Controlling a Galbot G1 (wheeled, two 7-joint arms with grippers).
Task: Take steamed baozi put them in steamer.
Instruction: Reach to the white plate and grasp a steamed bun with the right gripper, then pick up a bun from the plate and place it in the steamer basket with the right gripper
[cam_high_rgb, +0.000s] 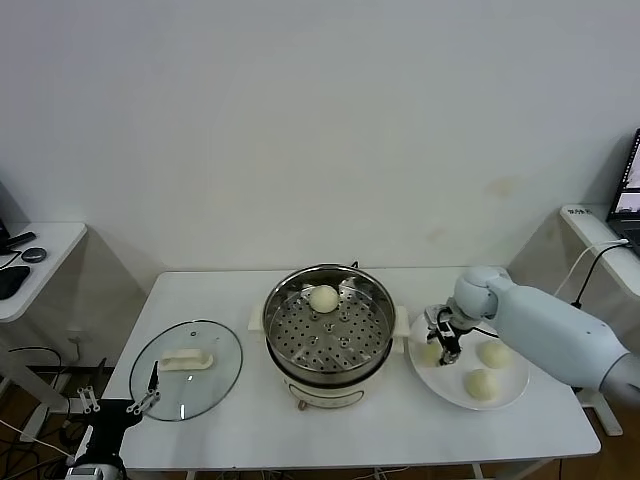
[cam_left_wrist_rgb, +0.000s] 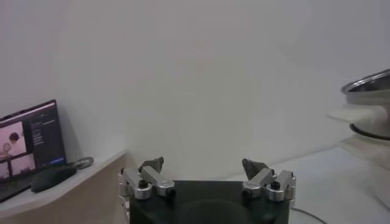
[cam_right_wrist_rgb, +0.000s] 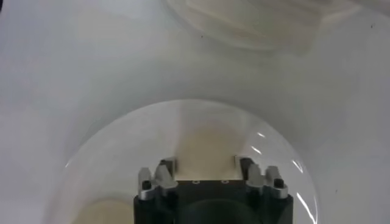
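Next, my right gripper releases the baozi on the steamer tray's side (cam_high_rgb: 294, 324) nearest the glass lid, next to the other baozi.
The steamer (cam_high_rgb: 300, 345) stands at the table's middle, and one baozi (cam_high_rgb: 323, 297) lies on its perforated tray at the back. To its right, a white plate (cam_high_rgb: 443, 388) carries two free baozi (cam_high_rgb: 494, 353) (cam_high_rgb: 482, 383). A third baozi (cam_high_rgb: 431, 352) sits at the plate's near-left rim. My right gripper (cam_high_rgb: 443, 340) is down on this third bun and shut on it. In the right wrist view the bun (cam_right_wrist_rgb: 205, 140) fills the gap between the fingers (cam_right_wrist_rgb: 166, 170), above the plate (cam_right_wrist_rgb: 97, 158). My left gripper (cam_high_rgb: 150, 392) (cam_left_wrist_rgb: 204, 170) hangs open at the table's front left.
A round glass lid (cam_high_rgb: 160, 385) with a white handle (cam_high_rgb: 187, 360) lies flat left of the steamer, close to the left gripper. A side desk with a mouse (cam_high_rgb: 34, 254) stands at far left. Another desk with a laptop (cam_high_rgb: 628, 190) and cable stands at far right.
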